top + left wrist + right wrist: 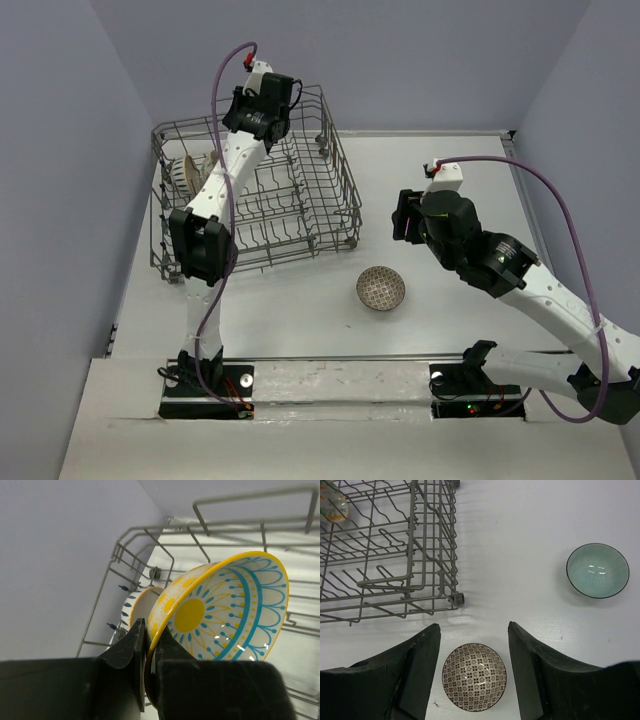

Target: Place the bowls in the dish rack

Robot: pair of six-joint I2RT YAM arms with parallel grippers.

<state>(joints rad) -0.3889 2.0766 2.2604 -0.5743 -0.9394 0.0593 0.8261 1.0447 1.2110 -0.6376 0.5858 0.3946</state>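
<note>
The robot's left gripper should release the white flower bowl in the rack's back row point(244, 164), next to the upright bowls. The white flower bowl is tilted above the rack now.
My left gripper point(148, 631) is shut on the yellow rim of a white flower bowl point(227, 612), holding it tilted on edge above the grey wire dish rack point(150, 535). Behind it a second flower bowl point(141, 605) stands in the rack, and the top view shows bowls point(190, 172) on edge at the rack's point(330, 195) left end. My right gripper point(474, 625) hangs open above the table, with the brown-patterned bowl point(474, 677) point(381, 289) lying upright below and between its fingers, untouched. A teal bowl point(597, 570) sits upright to the right.
The rack's wheeled corner point(460, 598) lies just up and left of the brown bowl. The left arm point(225, 180) stretches across the rack. Grey walls enclose the white table point(450, 320) on the left, back and right.
</note>
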